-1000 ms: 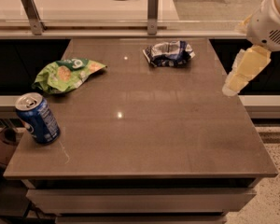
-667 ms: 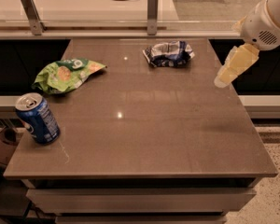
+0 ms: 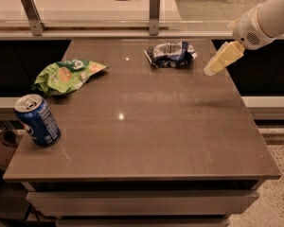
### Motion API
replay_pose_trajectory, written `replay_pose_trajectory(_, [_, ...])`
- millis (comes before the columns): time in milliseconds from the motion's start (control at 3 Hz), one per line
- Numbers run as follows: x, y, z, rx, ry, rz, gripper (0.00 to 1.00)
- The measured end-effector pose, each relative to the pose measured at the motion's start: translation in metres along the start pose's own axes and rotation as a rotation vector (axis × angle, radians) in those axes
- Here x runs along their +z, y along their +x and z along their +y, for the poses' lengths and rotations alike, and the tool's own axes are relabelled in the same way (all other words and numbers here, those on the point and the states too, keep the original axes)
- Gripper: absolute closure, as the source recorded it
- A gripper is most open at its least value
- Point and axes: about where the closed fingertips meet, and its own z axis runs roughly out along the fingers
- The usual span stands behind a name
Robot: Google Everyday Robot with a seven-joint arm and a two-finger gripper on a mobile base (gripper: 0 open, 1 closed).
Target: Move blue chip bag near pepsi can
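The half of the blue chip bag [image 3: 179, 54] that lies farther from the green chip bag will be gripped by my gripper.
The blue chip bag [image 3: 172, 54] lies crumpled, dark blue with silver-white patches, at the far middle of the brown table [image 3: 151, 122]. The pepsi can [image 3: 37, 120] stands upright at the table's near left corner. My gripper [image 3: 211, 70] hangs from the white arm at the upper right, above the table's right edge, to the right of the chip bag and apart from it. It holds nothing.
A bright green chip bag [image 3: 66, 74] lies at the far left of the table, behind the can. A counter with two metal posts [image 3: 154, 7] and a cable runs along the back. Tiled floor shows at the right.
My gripper has moved left and a little up, from off the table's right edge toward the blue chip bag. The bag, the can and the green bag have not moved.
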Motion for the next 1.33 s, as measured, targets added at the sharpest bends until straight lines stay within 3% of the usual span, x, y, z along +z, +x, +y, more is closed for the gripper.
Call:
replay_pose_trajectory(333, [0.000, 0.000, 0.000, 0.000, 0.000, 0.000, 0.00])
replay_pose_trajectory(1333, [0.068, -0.054, -0.007, -0.007, -0.035, -0.086, 0.00])
